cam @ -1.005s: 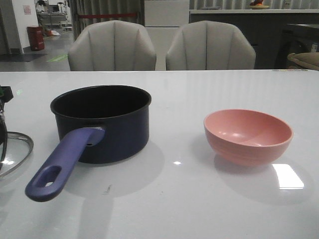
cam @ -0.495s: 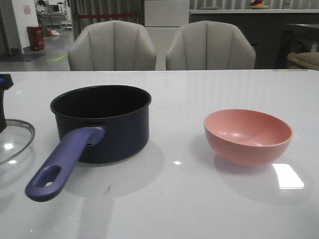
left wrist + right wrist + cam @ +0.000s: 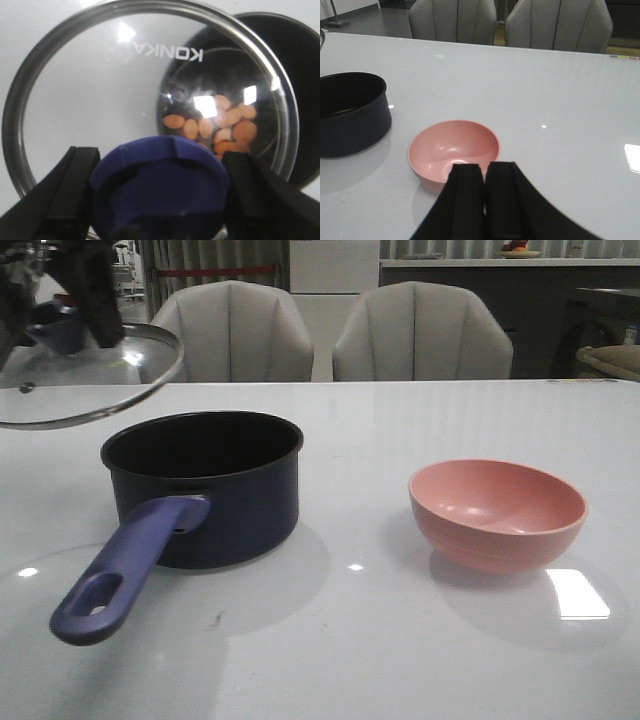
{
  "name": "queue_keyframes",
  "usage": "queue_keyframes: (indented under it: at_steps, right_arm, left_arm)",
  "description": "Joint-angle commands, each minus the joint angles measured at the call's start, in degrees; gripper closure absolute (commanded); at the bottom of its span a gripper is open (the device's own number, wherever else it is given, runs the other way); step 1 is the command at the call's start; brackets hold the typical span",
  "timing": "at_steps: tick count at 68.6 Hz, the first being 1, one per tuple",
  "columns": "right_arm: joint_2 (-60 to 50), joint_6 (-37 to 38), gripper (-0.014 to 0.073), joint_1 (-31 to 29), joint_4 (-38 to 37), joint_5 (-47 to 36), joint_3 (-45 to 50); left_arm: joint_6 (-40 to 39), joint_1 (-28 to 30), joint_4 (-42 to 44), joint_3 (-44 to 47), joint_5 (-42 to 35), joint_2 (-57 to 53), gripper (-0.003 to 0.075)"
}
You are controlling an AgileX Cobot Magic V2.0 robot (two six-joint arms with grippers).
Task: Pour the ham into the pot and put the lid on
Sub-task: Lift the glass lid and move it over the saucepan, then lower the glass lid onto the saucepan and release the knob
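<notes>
Next, my left gripper moves the glass lid to the right, lowers it and puts it down on the open top of the dark navy pot (image 3: 201, 443) (image 3: 241, 102). The lid is now held in the air too far to the left, with only its right part above the pot.
The dark navy pot (image 3: 215, 485) with its blue handle (image 3: 125, 570) stands left of centre on the table; it also shows in the right wrist view (image 3: 350, 112). My left gripper (image 3: 75, 295) is shut on the blue knob (image 3: 160, 190) of the glass lid (image 3: 90, 375) and holds it in the air above and left of the pot. Through the lid (image 3: 90, 100) I see several orange-pink ham chunks (image 3: 215, 125) in the pot. My right gripper (image 3: 484, 167) is shut and empty, just near the pink bowl (image 3: 454, 150).
The pink bowl (image 3: 497, 510) stands empty on the right of the white table (image 3: 380, 640). Two grey chairs (image 3: 330, 335) stand behind the far edge.
My left gripper has lifted the lid off the table at the far left and carried it up and rightward toward the pot. The pot and bowl have not moved.
</notes>
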Motion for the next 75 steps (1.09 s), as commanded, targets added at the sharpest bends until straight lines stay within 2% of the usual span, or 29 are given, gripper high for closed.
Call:
queue_keyframes:
  at_steps: [1,21,44,66,75]
  right_arm:
    - [0.5,-0.7,0.0448,0.1,-0.3,-4.4,-1.6]
    - [0.5,-0.7,0.0448,0.1,-0.3,-4.4,-1.6]
    - [0.5,-0.7,0.0448,0.1,-0.3,-4.4,-1.6]
    - [0.5,-0.7,0.0448,0.1,-0.3,-4.4,-1.6]
    - [0.5,-0.7,0.0448,0.1,-0.3,-4.4,-1.6]
  left_arm:
    - [0.7,-3.8,-1.0,-5.7,2.5,0.3,0.0515]
    - [0.8,-7.9,-1.2,-13.6,6.3,6.9,0.0514]
    - [1.3,-10.5,-1.0,-13.7,6.3,8.4,0.0512]
    - [1.3,-10.7,0.6,-13.7,6.3,9.9,0.0512]
    - [1.3,-10.7,0.6,-13.7,6.3,9.9,0.0477]
